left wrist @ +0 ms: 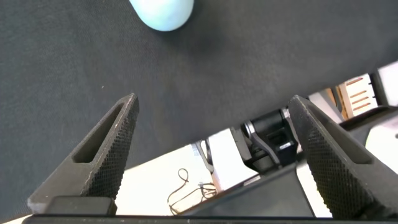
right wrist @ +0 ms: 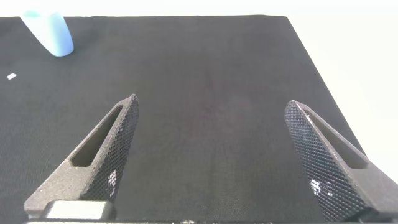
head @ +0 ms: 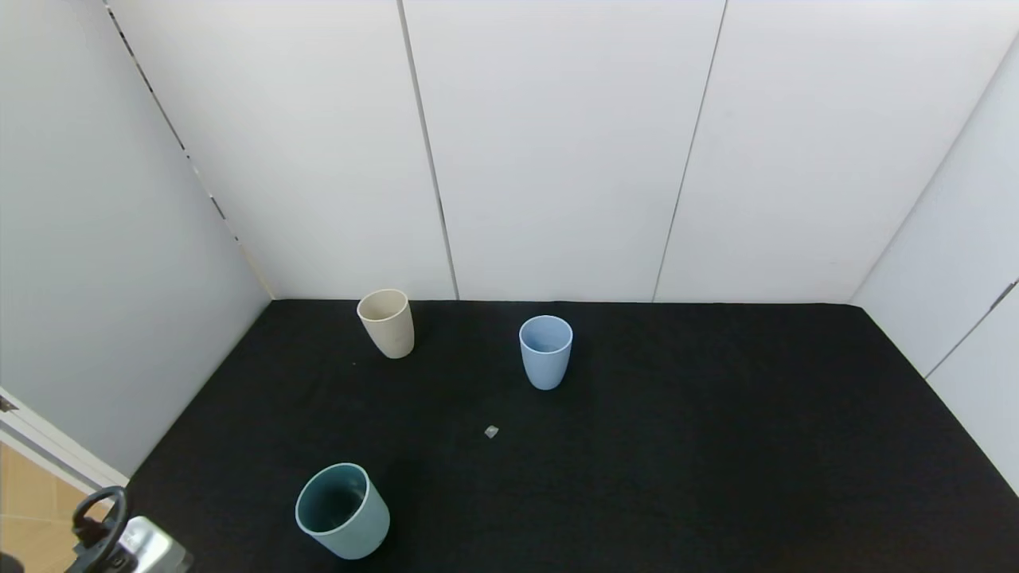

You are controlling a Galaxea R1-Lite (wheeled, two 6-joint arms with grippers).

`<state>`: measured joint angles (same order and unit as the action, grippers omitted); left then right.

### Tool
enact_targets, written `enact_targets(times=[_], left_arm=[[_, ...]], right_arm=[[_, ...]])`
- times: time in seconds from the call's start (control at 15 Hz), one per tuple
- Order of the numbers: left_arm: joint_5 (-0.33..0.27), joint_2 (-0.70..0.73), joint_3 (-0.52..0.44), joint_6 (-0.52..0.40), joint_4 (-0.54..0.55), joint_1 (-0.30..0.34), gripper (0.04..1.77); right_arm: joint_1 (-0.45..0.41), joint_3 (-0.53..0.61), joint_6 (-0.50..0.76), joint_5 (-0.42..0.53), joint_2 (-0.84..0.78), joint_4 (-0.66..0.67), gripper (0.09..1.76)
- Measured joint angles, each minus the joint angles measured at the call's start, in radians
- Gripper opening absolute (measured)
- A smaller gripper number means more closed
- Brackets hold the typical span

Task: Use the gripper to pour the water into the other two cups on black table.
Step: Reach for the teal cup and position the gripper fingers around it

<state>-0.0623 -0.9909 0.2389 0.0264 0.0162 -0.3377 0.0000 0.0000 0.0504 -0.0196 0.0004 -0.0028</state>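
Observation:
My left gripper is going to close around the outer sides [head: 367, 526] [left wrist: 165, 14] of the teal-green cup, because that cup has the water for the other two cups in it.
On the black table [head: 677, 446], a beige-cream cup [head: 386, 323] stands at the far left and a light blue cup [head: 546, 351] near the far middle. The wider teal-green cup [head: 343, 512] stands at the near left; its dark inside shows no water I can make out. My left arm's wrist [head: 119, 545] sits at the bottom left corner, off the table's edge. The left gripper [left wrist: 212, 98] is open and empty over the near table edge, with the teal-green cup [left wrist: 163, 12] beyond it. The right gripper [right wrist: 211, 99] is open and empty above bare table, with the blue cup [right wrist: 50, 32] far off.
A small pale scrap [head: 491, 431] lies on the table between the blue and teal-green cups; it also shows in the right wrist view [right wrist: 11, 76]. White wall panels close in the table at the back and both sides. Odds and ends and a loose cable show below the near edge.

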Motion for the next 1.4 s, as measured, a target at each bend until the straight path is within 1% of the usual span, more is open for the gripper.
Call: enact_targets(times=[0.13, 0.33, 0.6, 0.73, 0.87, 1.2, 1.4], left_arm=[[0.0, -0.078, -0.007, 0.0, -0.073, 0.005, 1.72], [0.004, -0.195, -0.013, 0.0, -0.143, 0.01, 1.72], [0.005, -0.347, -0.02, -0.001, -0.31, 0.052, 1.72], [0.004, -0.41, -0.026, -0.002, -0.374, 0.066, 1.72], [0.001, -0.459, -0.034, -0.004, -0.446, 0.071, 1.72], [0.0, -0.547, -0.116, -0.011, -0.714, 0.072, 1.72], [0.002, -0.594, -0.145, -0.016, -0.794, 0.073, 1.72]], right_arm=[[0.0, 0.0, 0.0, 0.0, 0.0, 0.0, 1.71], [0.0, 0.0, 0.0, 0.0, 0.0, 0.0, 1.71], [0.0, 0.0, 0.0, 0.0, 0.0, 0.0, 1.71], [0.0, 0.0, 0.0, 0.0, 0.0, 0.0, 1.71], [0.0, 0.0, 0.0, 0.0, 0.0, 0.0, 1.71], [0.0, 0.0, 0.0, 0.0, 0.0, 0.0, 1.71], [0.0, 0.0, 0.0, 0.0, 0.0, 0.0, 1.71]])
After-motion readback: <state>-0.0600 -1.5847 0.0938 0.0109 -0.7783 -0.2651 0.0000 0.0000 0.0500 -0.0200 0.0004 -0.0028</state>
